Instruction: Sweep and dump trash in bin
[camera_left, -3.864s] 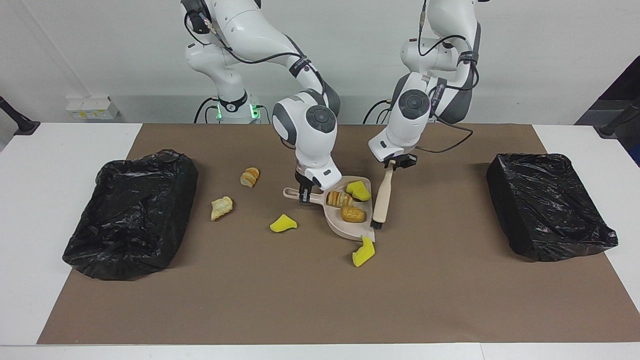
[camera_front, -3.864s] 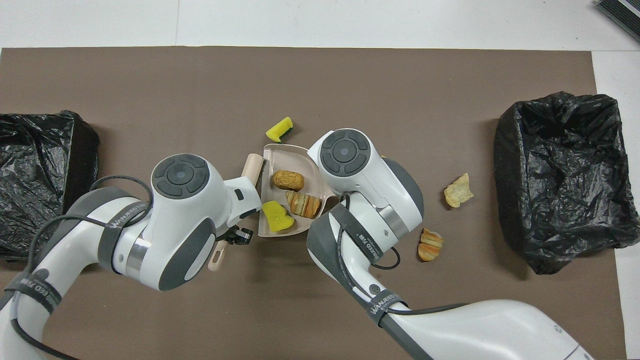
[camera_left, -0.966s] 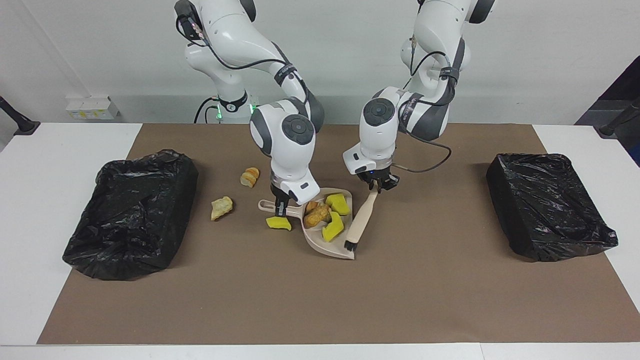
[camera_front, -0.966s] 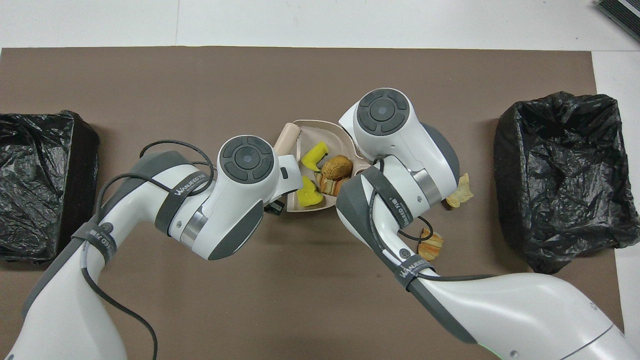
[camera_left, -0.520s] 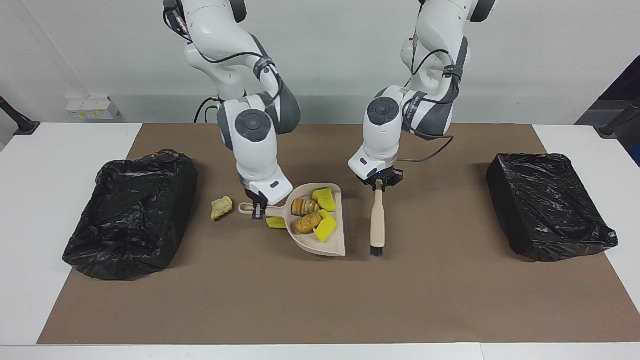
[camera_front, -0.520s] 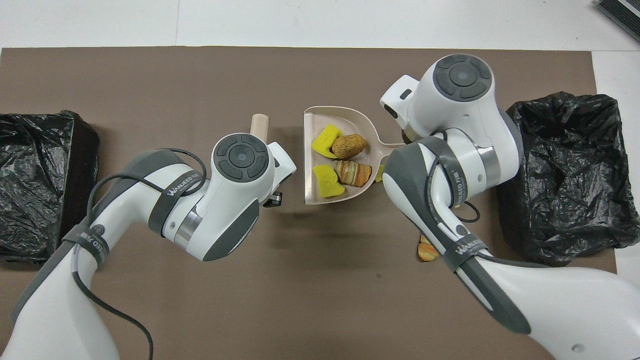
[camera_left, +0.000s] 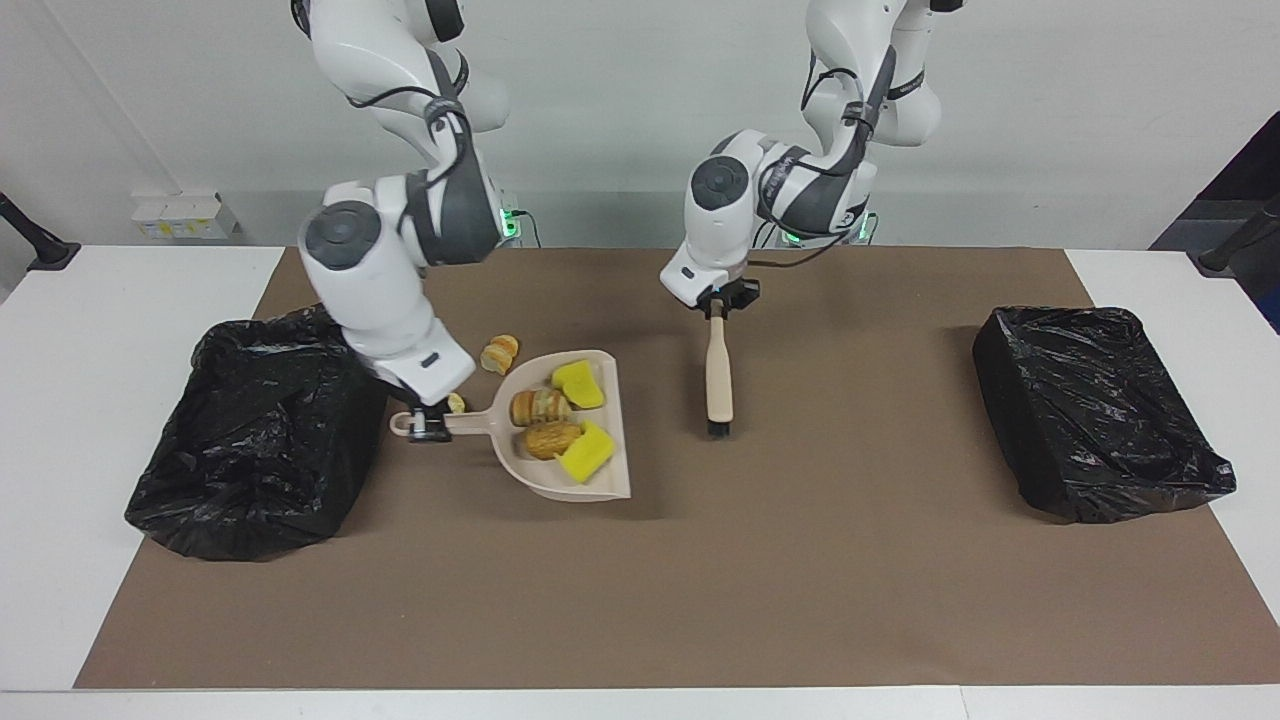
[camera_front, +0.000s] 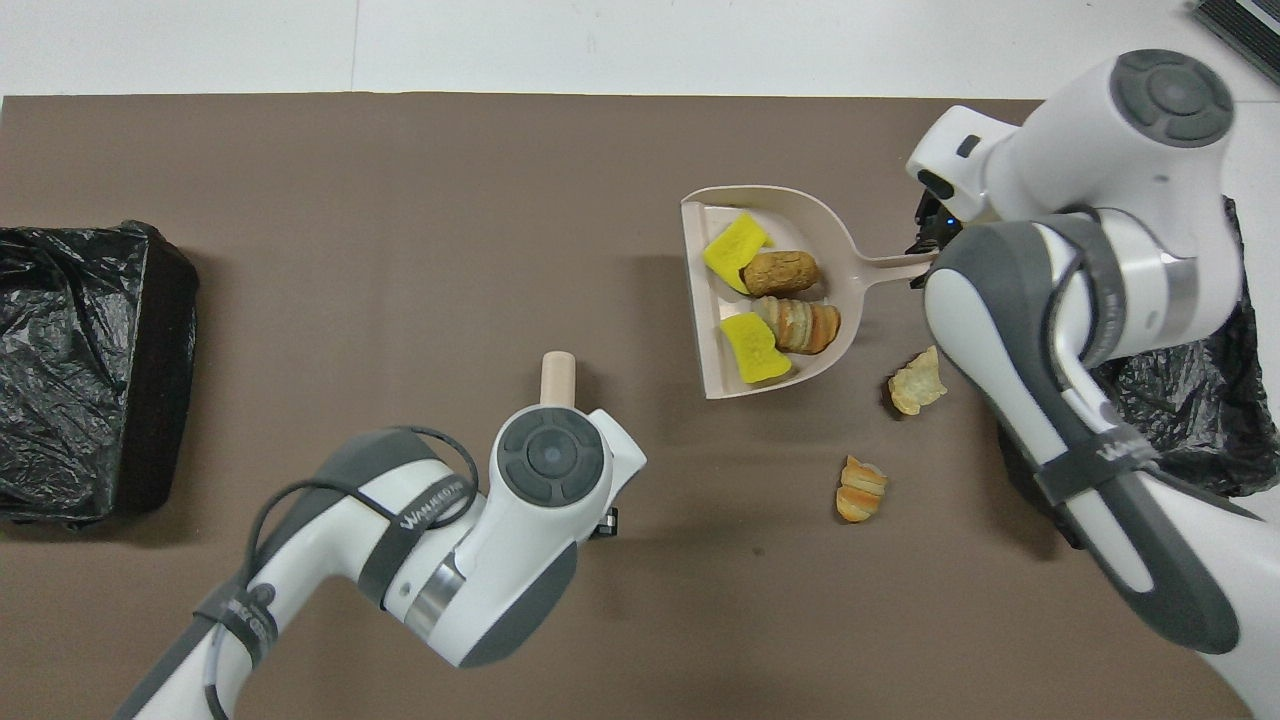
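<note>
My left gripper has a spot to use on the bare brown mat (camera_front: 606, 610) toward its near edge. I will set the beige brush down there with that gripper.
My right gripper (camera_left: 428, 425) (camera_front: 925, 250) is shut on the handle of the beige dustpan (camera_left: 560, 490) (camera_front: 800, 215) and holds it level well above the mat, beside the bin (camera_left: 260, 430) (camera_front: 1240, 400) at the right arm's end. In the pan lies trash: two yellow sponge chunks (camera_left: 587, 452) (camera_front: 735, 250) and two brown bread bits (camera_left: 540, 406) (camera_front: 782, 272). Three more pieces lie on the mat, a bread bit (camera_left: 499, 353) (camera_front: 861, 489), a pale one (camera_front: 917, 381) and a yellow chunk hidden by the pan. My left gripper (camera_left: 716, 308) is shut on the beige brush (camera_left: 718, 375) (camera_front: 557, 378), which hangs over the mat's middle.
A second black-bagged bin (camera_left: 1095, 410) (camera_front: 80, 370) stands at the left arm's end of the brown mat (camera_left: 800, 580). White table shows around the mat.
The right arm has carried the loaded dustpan toward the bin at its end of the table. The left arm has drawn the brush back toward the robots and away from the pan.
</note>
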